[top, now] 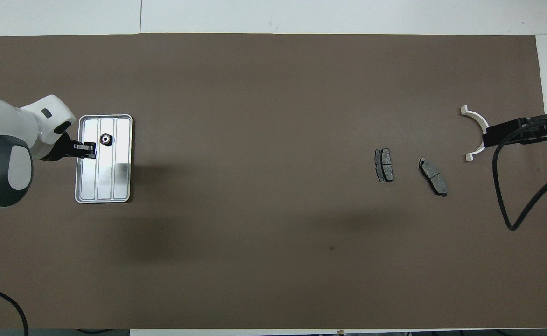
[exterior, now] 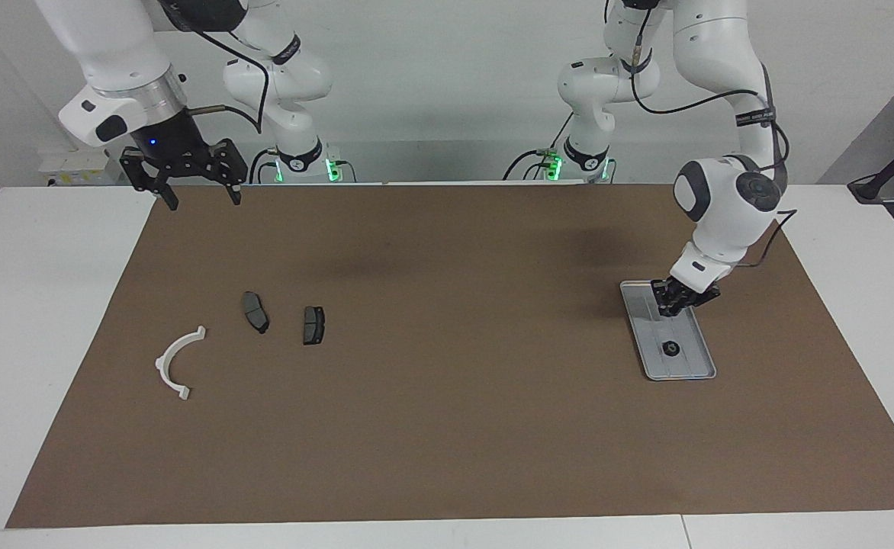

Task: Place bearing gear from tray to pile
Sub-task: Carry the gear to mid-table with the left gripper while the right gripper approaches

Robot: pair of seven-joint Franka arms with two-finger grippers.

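Observation:
Next, my left gripper releases a bearing gear onto the open brown mat, setting it down about midway point(top: 260, 184) between the silver tray and dark pads.
The bearing gear point(exterior: 670, 350) point(top: 106, 138), a small black ring, lies in the silver tray point(exterior: 687, 367) point(top: 110, 182) at the left arm's end of the table. My left gripper point(exterior: 672, 303) point(top: 87, 149) is low over the tray's end nearer the robots, beside the gear and apart from it. The pile lies toward the right arm's end: a white half-ring bracket point(exterior: 176, 362) point(top: 476, 122) and two dark pads point(exterior: 255, 311) point(exterior: 313, 325) point(top: 383, 164) point(top: 433, 176). My right gripper point(exterior: 199, 192) point(top: 493, 136) is open, empty and raised over the mat's end near the white bracket.
A brown mat point(exterior: 447, 427) covers most of the white table. A black cable point(top: 521, 205) hangs from the right arm over the mat's end.

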